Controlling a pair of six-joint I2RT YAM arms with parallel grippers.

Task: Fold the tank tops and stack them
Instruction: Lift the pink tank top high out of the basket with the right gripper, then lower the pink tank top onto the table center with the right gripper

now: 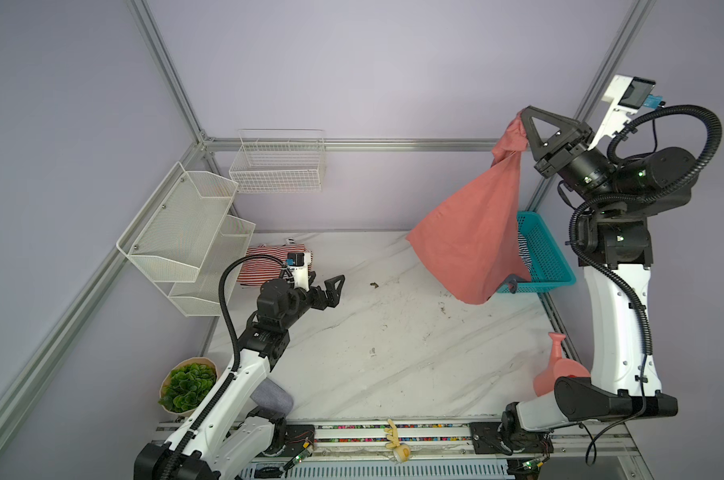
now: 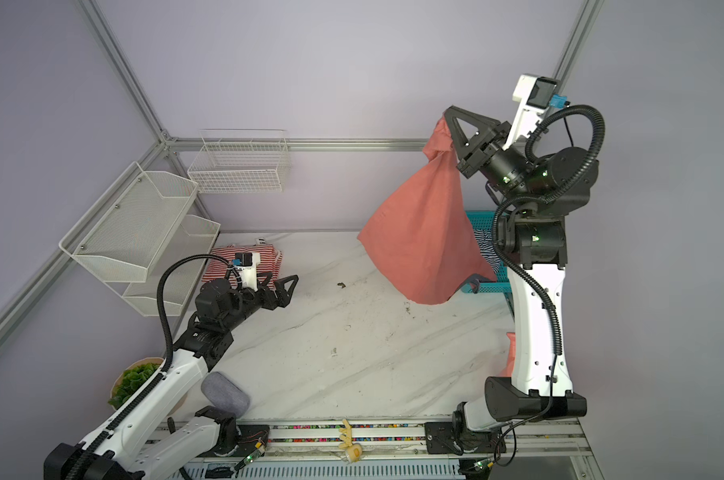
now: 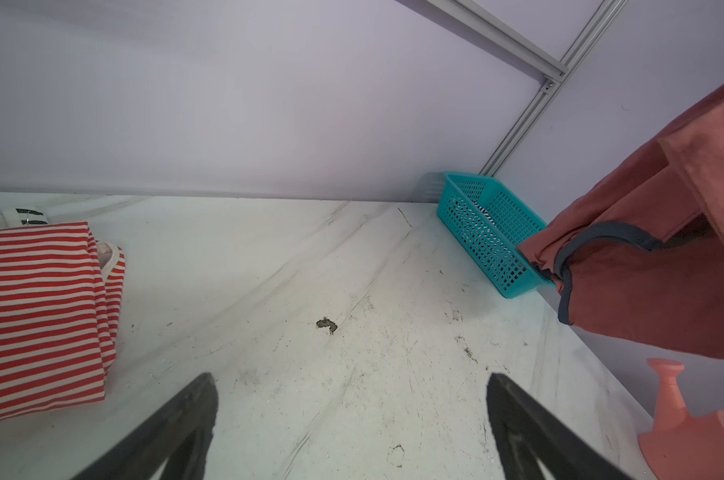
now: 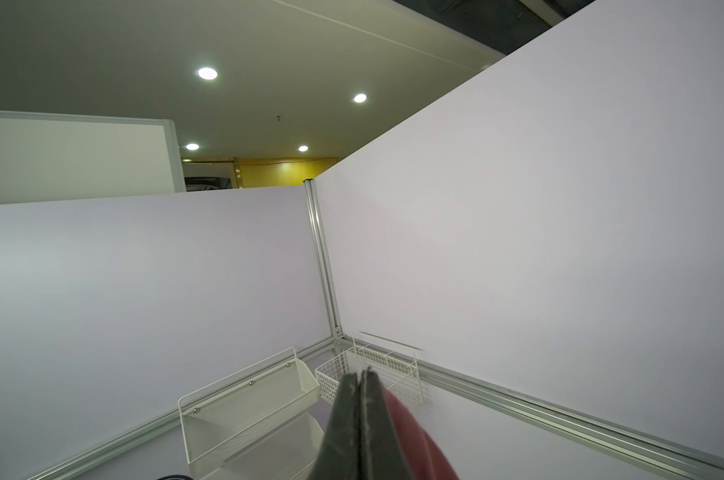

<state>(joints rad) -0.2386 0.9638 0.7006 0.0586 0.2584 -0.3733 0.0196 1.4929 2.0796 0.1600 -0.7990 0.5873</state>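
Note:
Next, I drop the salmon-red tank top, now hanging over the table's right side, from my right gripper on the table (image 1: 422,304) between the folded tank top and the teal basket.
My right gripper (image 1: 525,111) (image 2: 448,110) (image 4: 360,376) is raised high at the back right, shut on a bunched part of the salmon-red tank top (image 1: 472,241) (image 2: 422,245) (image 4: 412,432). The top hangs down over the table's back right, and its dark grey trim shows in the left wrist view (image 3: 642,274). The red-and-white striped tank top (image 1: 260,266) (image 2: 223,262) (image 3: 40,311) lies folded at the back left. Just in front of it my left gripper (image 1: 331,286) (image 2: 286,286) (image 3: 352,380) hovers open and empty. The navy-and-white striped tank top (image 1: 524,251) (image 2: 487,245) lies in the teal basket (image 1: 553,266) (image 2: 476,215) (image 3: 491,232).
White mesh shelves (image 1: 185,232) and a wire basket (image 1: 277,162) hang on the back-left walls. A potted plant (image 1: 187,384) and a grey roll (image 1: 273,399) sit front left. A pink watering can (image 1: 559,370) (image 3: 684,436) stands front right. A dark speck (image 1: 373,284) lies mid-table.

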